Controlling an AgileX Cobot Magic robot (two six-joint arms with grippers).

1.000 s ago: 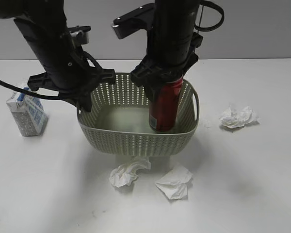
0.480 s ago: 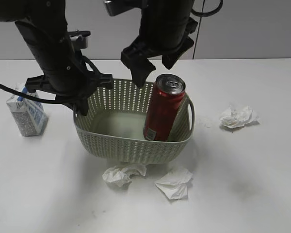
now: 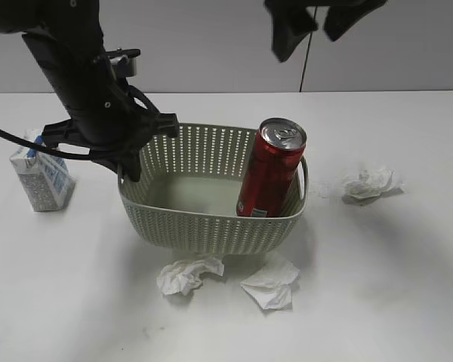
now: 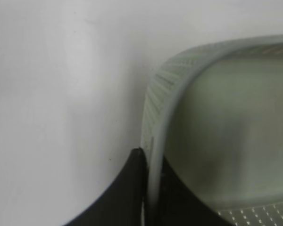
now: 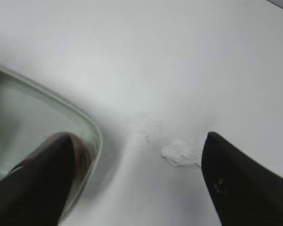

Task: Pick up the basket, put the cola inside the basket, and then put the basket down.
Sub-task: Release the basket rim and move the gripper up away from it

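Next, my left gripper sets the basket, now at the table's middle, down on the table (image 3: 217, 197) just behind the front crumpled tissues.
The pale sage-green basket (image 3: 204, 222) is held up just over the table's middle. The red cola can (image 3: 272, 170) stands inside it, leaning against the right wall. My left gripper (image 3: 127, 162) is shut on the basket's left rim; in the left wrist view the black jaws (image 4: 151, 188) pinch the rim (image 4: 167, 108). My right gripper (image 3: 313, 26) is open and empty, high above the basket's right end at the top edge. In the right wrist view its jaws (image 5: 139, 155) are spread wide over the table beside the basket's rim (image 5: 92, 129).
A blue-and-white carton (image 3: 41, 175) stands left of the basket. Crumpled tissues lie in front of the basket (image 3: 187, 275) (image 3: 272, 283) and at the right (image 3: 371, 182), the last also in the right wrist view (image 5: 179, 154).
My right gripper let go of the cola and rose up and to the right. The can now leans against the basket's right wall. The left gripper kept its hold on the rim.
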